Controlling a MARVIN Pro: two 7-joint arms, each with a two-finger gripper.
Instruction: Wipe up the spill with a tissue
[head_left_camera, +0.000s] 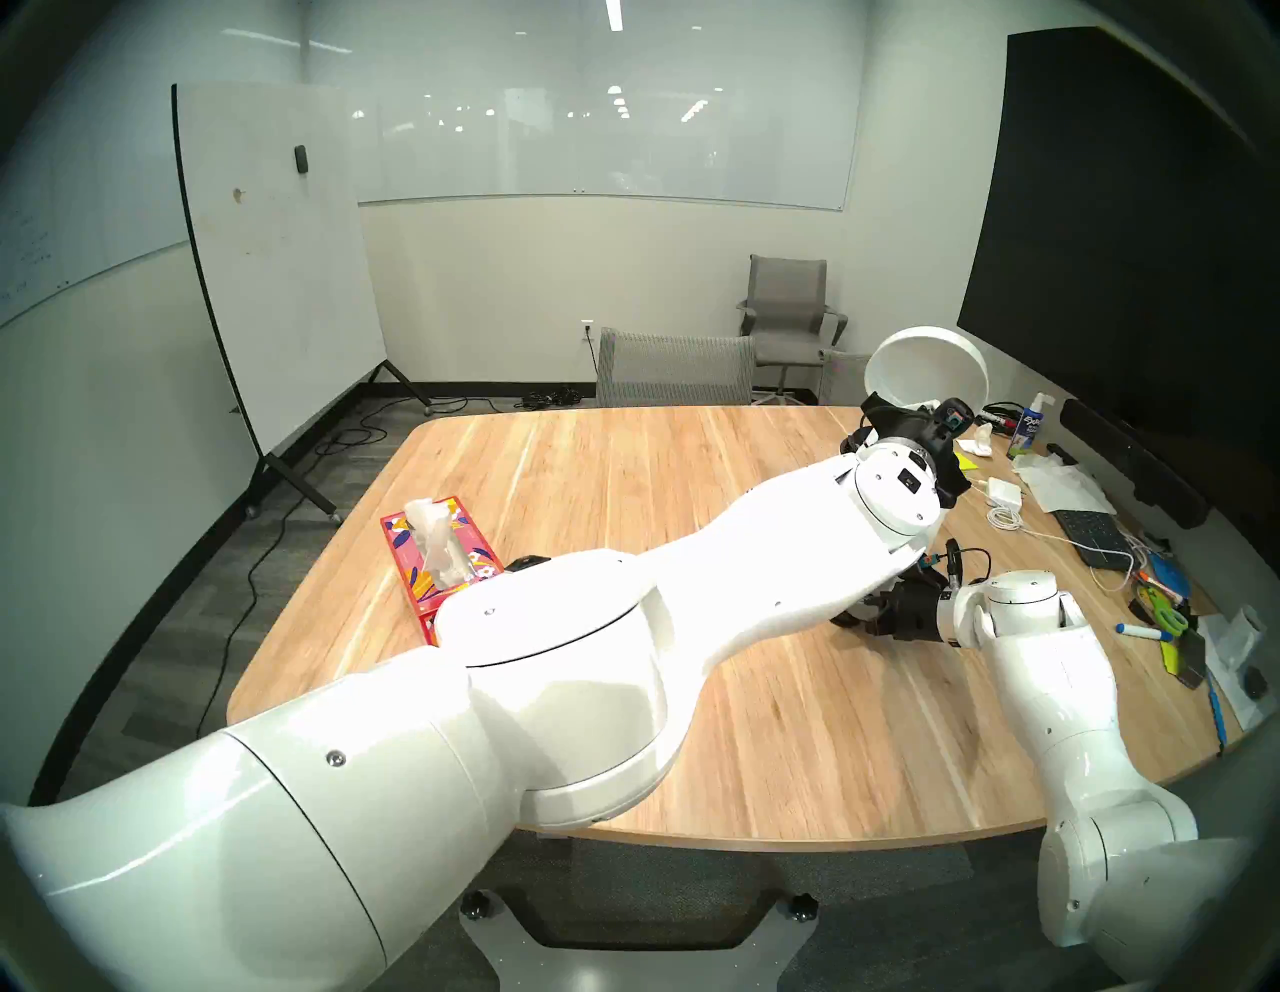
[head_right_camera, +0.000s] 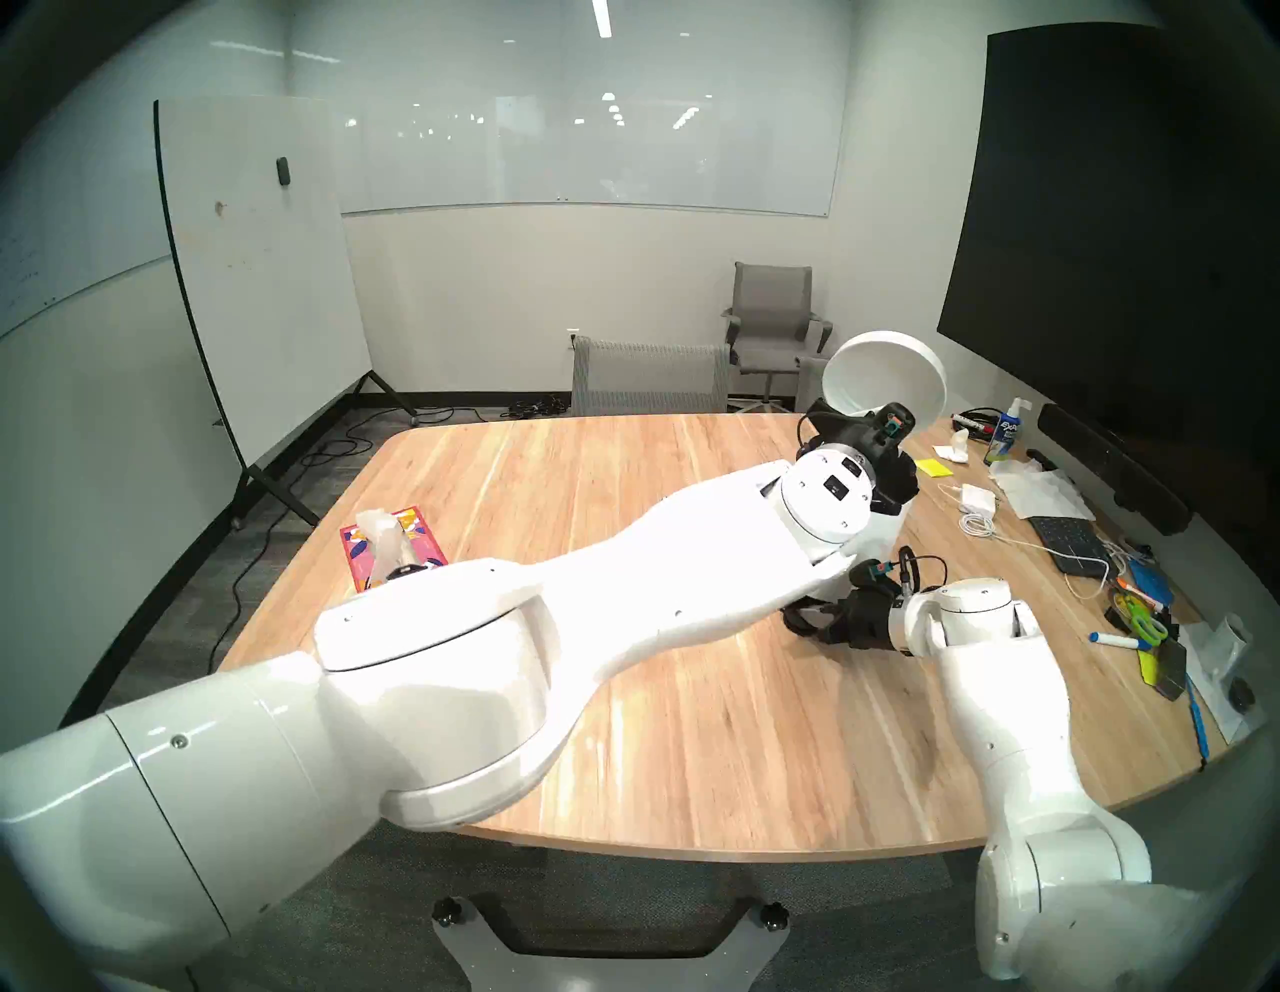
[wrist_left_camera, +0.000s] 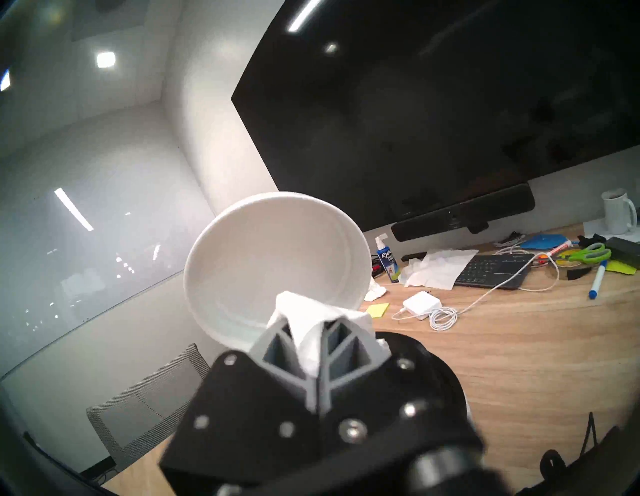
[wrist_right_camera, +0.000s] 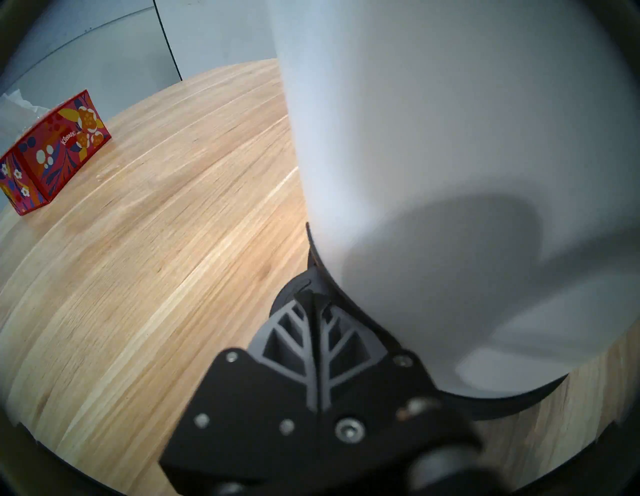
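Observation:
Next, I let go of the tissue with my left gripper above the opening of the white bin (head_left_camera: 909, 438) (wrist_left_camera: 360, 397), just below the bin's raised lid.
In the left wrist view my left gripper (wrist_left_camera: 311, 332) is shut on the tissue (wrist_left_camera: 304, 318), a crumpled white wad held just in front of the raised lid (wrist_left_camera: 273, 256) of the white bin. From the head, that gripper (head_left_camera: 883, 415) hangs at the bin's top, below the lid (head_left_camera: 925, 370). My right gripper (wrist_right_camera: 313, 298) is shut and empty, its tips against the black foot at the bin's base, low beside the bin wall (wrist_right_camera: 450, 138). The spill is not plain to see. The wood near the box looks clean and dry.
A red floral tissue box (head_left_camera: 443, 554) sits at the table's left. The right end holds a keyboard (head_left_camera: 1087, 533), a charger with cable (head_left_camera: 1004, 492), a spray bottle (head_left_camera: 1028, 429), scissors (head_left_camera: 1163, 613) and markers. Grey chairs (head_left_camera: 675, 367) stand beyond the far edge.

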